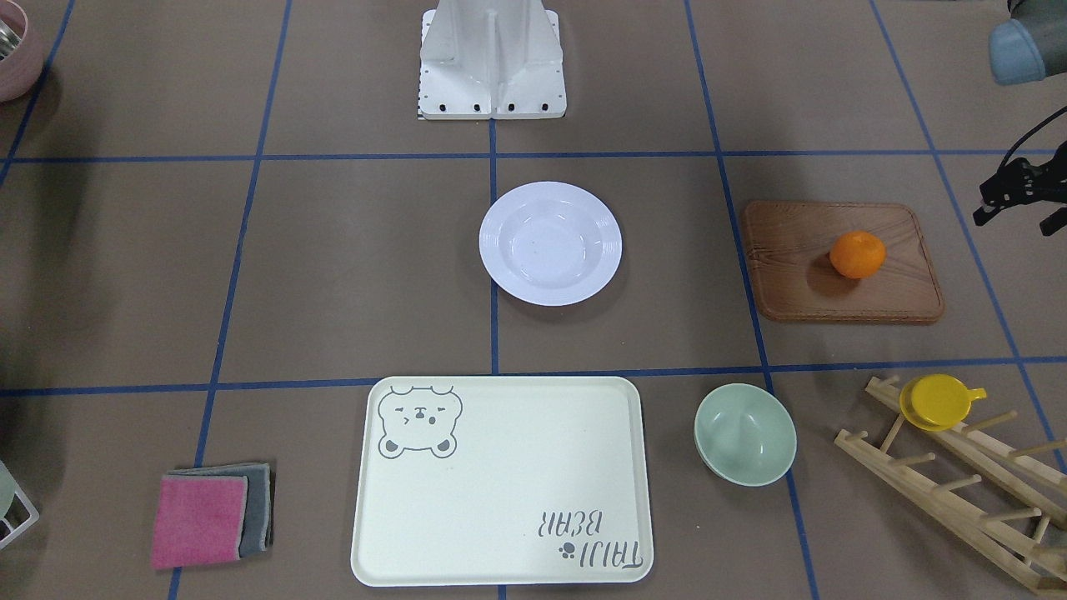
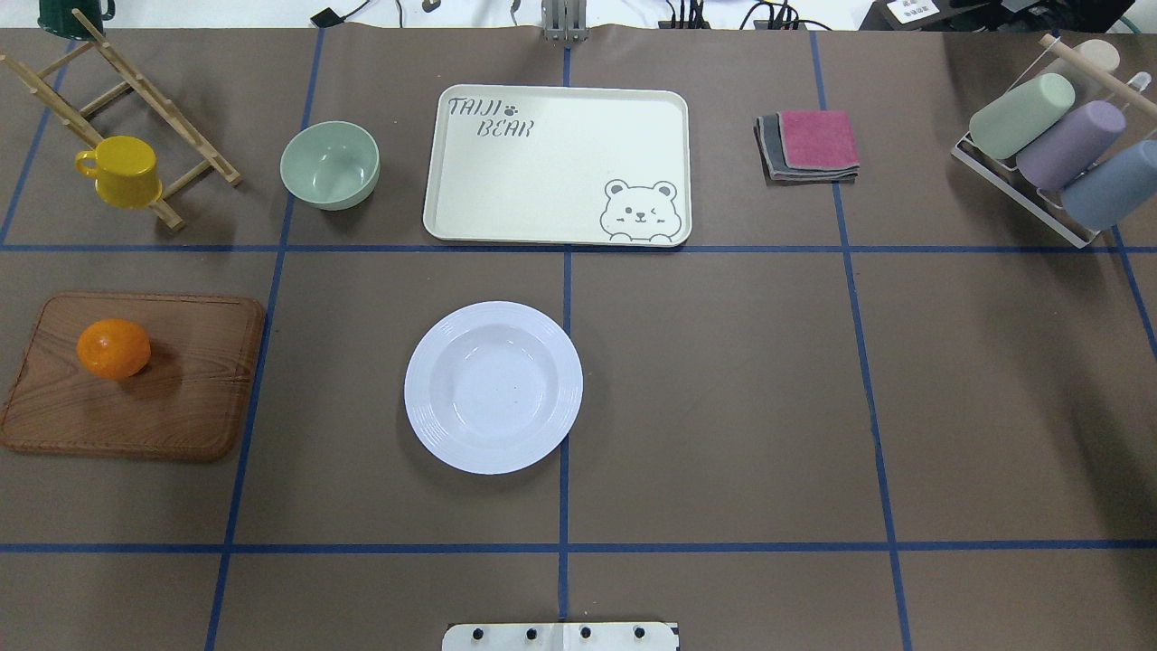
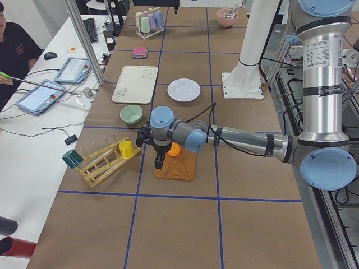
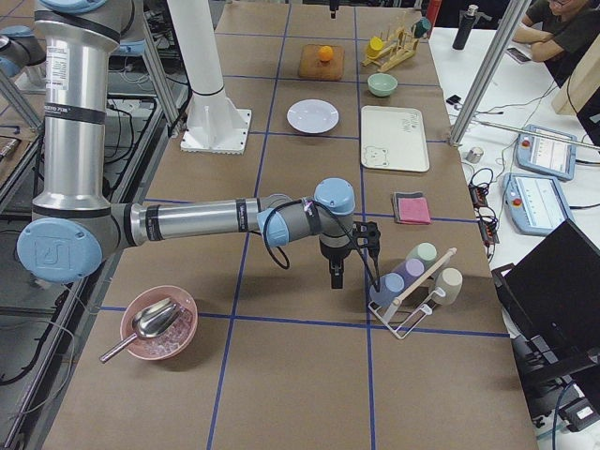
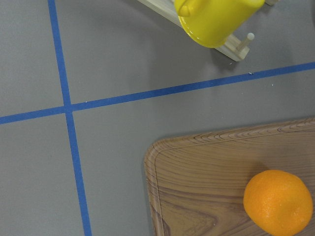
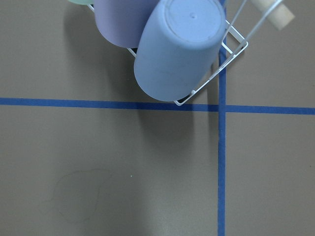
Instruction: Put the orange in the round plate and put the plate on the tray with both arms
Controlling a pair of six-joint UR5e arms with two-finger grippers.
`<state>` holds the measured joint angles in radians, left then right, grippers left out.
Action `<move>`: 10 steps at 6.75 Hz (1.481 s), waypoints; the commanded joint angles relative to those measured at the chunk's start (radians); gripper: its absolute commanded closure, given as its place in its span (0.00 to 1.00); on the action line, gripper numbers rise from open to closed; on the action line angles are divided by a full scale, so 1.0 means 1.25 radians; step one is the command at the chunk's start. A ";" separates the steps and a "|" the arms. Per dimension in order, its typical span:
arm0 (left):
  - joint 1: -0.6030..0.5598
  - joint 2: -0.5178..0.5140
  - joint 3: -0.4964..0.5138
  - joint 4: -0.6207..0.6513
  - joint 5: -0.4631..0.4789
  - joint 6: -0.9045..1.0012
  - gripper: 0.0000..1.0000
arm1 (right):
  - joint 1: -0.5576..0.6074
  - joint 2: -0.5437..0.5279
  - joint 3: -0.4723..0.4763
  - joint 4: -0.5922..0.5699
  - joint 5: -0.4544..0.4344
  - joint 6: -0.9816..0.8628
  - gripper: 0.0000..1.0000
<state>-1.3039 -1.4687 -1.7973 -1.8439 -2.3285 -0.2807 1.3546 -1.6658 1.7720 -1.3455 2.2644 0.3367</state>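
Note:
The orange is on the brown wooden board. My left gripper goes to it next and closes around the orange's middle (image 1: 857, 255) (image 5: 278, 202).
The orange (image 1: 857, 254) (image 2: 113, 348) (image 5: 278, 201) rests on a brown wooden board (image 2: 181, 398). The round plate (image 1: 550, 243) (image 2: 493, 387), white and empty, sits mid-table. Beyond it lies the cream bear tray (image 1: 500, 483) (image 2: 551, 172), also bare. My left gripper (image 1: 1015, 221) (image 3: 159, 162) hangs beside the board's outer end, off to the side of the orange; its two black fingertips stand apart. My right gripper (image 4: 336, 277) shows only in the exterior right view, near the cup rack, and is open.
A pale green bowl (image 2: 329, 165) stands left of the tray. A yellow cup (image 2: 122, 170) hangs on a wooden peg rack (image 1: 959, 492). Folded cloths (image 2: 809, 145) lie to the tray's right. A wire rack of pastel cups (image 2: 1048, 149) and a pink bowl (image 4: 157, 323) occupy the right end.

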 commanded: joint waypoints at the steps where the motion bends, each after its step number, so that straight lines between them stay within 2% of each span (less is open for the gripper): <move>1: 0.000 -0.001 -0.004 0.000 0.000 -0.001 0.01 | -0.017 0.019 0.006 0.000 0.003 0.001 0.00; 4: 0.010 -0.008 -0.016 0.004 0.001 -0.084 0.01 | -0.105 0.130 0.052 0.001 0.153 0.051 0.00; 5: 0.011 -0.009 -0.018 0.004 0.001 -0.088 0.01 | -0.137 0.162 0.070 0.001 0.162 0.134 0.00; 6: 0.021 -0.013 -0.021 0.004 0.001 -0.120 0.01 | -0.214 0.201 0.062 0.074 0.161 0.252 0.00; 7: 0.051 -0.013 -0.030 0.004 0.004 -0.159 0.01 | -0.293 0.201 0.042 0.252 0.153 0.447 0.00; 8: 0.078 -0.013 -0.037 0.001 0.016 -0.200 0.01 | -0.353 0.207 -0.005 0.440 0.151 0.707 0.00; 9: 0.104 -0.013 -0.038 -0.010 0.034 -0.233 0.01 | -0.388 0.245 -0.066 0.607 0.107 0.865 0.00; 10: 0.121 -0.012 -0.038 -0.035 0.039 -0.282 0.01 | -0.453 0.254 -0.086 0.717 0.018 0.948 0.00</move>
<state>-1.1827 -1.4846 -1.8436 -1.8595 -2.2927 -0.5676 0.8737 -1.3724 1.7131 -0.6467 2.3844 1.3408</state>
